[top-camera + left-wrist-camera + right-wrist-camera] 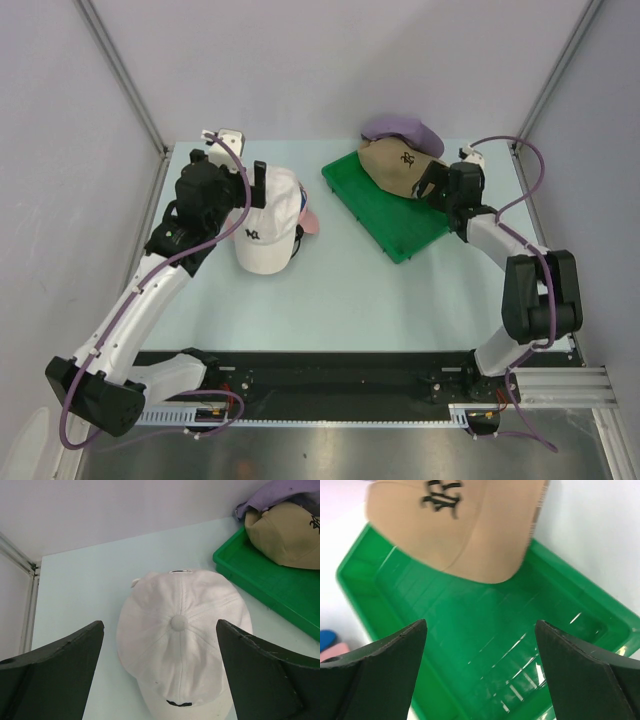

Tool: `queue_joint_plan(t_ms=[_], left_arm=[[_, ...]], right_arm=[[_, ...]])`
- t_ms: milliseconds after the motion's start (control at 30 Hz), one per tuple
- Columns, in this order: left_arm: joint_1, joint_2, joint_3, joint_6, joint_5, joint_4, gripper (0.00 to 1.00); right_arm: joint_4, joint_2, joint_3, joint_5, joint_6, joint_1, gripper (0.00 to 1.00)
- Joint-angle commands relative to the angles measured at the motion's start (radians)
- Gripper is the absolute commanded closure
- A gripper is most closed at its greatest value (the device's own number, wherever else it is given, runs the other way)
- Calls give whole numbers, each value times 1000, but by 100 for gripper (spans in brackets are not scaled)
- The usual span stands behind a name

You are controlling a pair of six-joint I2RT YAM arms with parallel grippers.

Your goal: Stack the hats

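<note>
Next, my right hand should move past the tan hat to the lavender hat's bill (435, 146) and grip its outer edge, farthest from the white hat.
A white hat (268, 228) lies on the table left of centre, a pink hat's brim (311, 222) sticking out from under its right side. My left gripper (245, 193) hovers open over the white hat (182, 635), one finger on each side of the crown and nothing gripped (160, 624). A tan hat (393, 164) rests on the far end of the green tray (405, 225), with a lavender hat (402, 130) behind it. My right gripper (432, 183) is open above the tray floor (470, 635), just short of the tan hat's brim (470, 535), holding nothing (480, 624).
The tray (270, 592) sits diagonally at the back right, its near half bare. Grey walls and metal corner posts (125, 80) enclose the table. A blue scrap (325, 637) and a pink one (334, 651) show at the right wrist view's left edge.
</note>
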Motion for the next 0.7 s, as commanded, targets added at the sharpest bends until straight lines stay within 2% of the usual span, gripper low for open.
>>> queue_joint_plan(t_ms=[0, 233, 400, 533, 667], left_arm=[[-10, -17, -9, 20, 8, 49, 0], [-10, -20, -15, 15, 19, 53, 0], [-10, -14, -17, 16, 23, 55, 0], [-10, -4, -18, 18, 28, 57, 0], [-10, 1, -21, 32, 12, 55, 0]], right_arm=[[108, 70, 71, -81, 56, -77, 6], [171, 239, 186, -130, 50, -136, 7], [368, 293, 203, -109, -22, -142, 7], [374, 408, 362, -213, -86, -183, 5], [271, 578, 624, -294, -135, -210, 5]])
